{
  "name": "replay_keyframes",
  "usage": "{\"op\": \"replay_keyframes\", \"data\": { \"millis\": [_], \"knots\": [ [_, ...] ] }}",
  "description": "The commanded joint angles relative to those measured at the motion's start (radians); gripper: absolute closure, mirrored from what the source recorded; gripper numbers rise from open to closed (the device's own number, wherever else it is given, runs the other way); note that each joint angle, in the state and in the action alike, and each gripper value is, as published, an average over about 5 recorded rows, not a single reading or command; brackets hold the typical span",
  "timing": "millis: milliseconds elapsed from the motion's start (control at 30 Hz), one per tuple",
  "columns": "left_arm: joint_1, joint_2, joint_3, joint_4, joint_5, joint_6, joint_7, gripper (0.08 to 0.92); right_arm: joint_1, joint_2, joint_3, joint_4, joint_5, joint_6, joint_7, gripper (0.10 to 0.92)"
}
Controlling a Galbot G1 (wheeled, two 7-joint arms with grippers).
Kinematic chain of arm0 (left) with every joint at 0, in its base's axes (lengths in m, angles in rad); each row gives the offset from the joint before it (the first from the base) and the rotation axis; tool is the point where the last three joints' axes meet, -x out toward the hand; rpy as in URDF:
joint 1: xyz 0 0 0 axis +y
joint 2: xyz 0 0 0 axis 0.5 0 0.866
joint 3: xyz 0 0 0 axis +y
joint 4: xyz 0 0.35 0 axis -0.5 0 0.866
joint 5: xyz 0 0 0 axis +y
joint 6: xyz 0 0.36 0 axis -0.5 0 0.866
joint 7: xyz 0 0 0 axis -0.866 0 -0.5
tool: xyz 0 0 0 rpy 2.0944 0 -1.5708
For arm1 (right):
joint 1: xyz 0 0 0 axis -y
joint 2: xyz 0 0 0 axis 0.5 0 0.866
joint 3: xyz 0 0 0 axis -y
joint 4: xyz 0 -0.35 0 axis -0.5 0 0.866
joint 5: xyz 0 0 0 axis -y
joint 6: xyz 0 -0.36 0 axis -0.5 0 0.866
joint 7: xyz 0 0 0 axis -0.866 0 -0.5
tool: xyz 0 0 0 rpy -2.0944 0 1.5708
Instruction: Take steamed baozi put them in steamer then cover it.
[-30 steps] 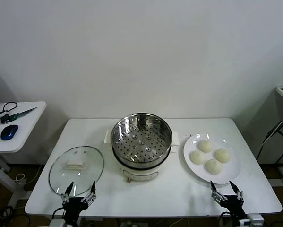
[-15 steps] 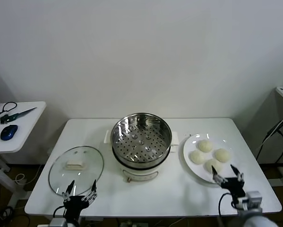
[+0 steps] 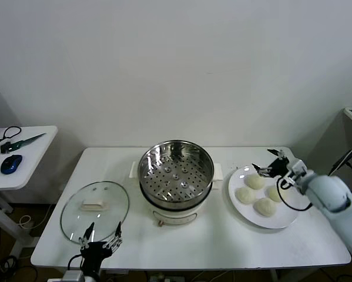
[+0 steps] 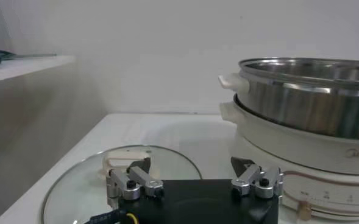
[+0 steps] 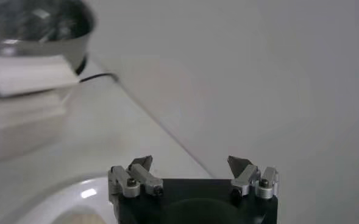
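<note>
Next, my right gripper goes down to the far baozi on the white plate and closes on the baozi's sides [image 3: 255, 181] [image 5: 78, 218].
Several cream-white baozi [image 3: 246, 195] lie on a white plate [image 3: 286, 217] at the right of the table. The shiny steel steamer [image 3: 176, 167] stands uncovered in the middle on its white base; it also shows in the left wrist view [image 4: 307, 100] and the right wrist view [image 5: 36, 24]. The glass cover [image 3: 94, 210] with its cream handle lies flat at the left, also in the left wrist view [image 4: 81, 182]. My right gripper [image 3: 268, 162] is open and empty, just above the far baozi. My left gripper [image 3: 99, 239] is open at the front edge, near the cover.
A side table [image 3: 17, 154] at the far left holds a mouse [image 3: 11, 164] and cables. A black cable [image 3: 340, 161] hangs at the far right. The white table [image 3: 211, 241] is bare along its front between steamer and edge.
My right arm has lifted from the table's front edge and swung up over the plate to its far side. The left gripper has stayed in place.
</note>
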Motion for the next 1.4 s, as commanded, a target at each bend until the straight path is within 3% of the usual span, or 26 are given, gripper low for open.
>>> {"op": "replay_keyframes", "data": {
  "millis": [33,300,567,933,1400],
  "knots": [
    [0.002,0.000,0.000,0.002,-0.001,-0.002,0.000,0.177,0.605,-0.129,-0.572,-0.252,-0.230,0.229,-0.500,0.203],
    [0.006,0.001,0.006,0.020,0.003,-0.022,0.000,0.177,0.818,0.031,-0.895,-0.349,-0.081,0.206,-0.580,0.203],
    [0.006,-0.001,0.003,0.017,0.003,-0.023,0.000,0.177,0.675,0.238,-0.844,-0.497,-0.008,0.120,-0.510,0.203],
    [0.006,0.000,-0.002,0.014,0.002,-0.023,0.001,0.177,0.559,0.419,-0.687,-0.789,-0.169,0.233,-0.496,0.203],
    [0.002,0.001,0.001,0.028,-0.001,-0.032,0.000,0.177,0.485,0.474,-0.571,-0.862,-0.264,0.273,-0.435,0.203]
  ]
}}
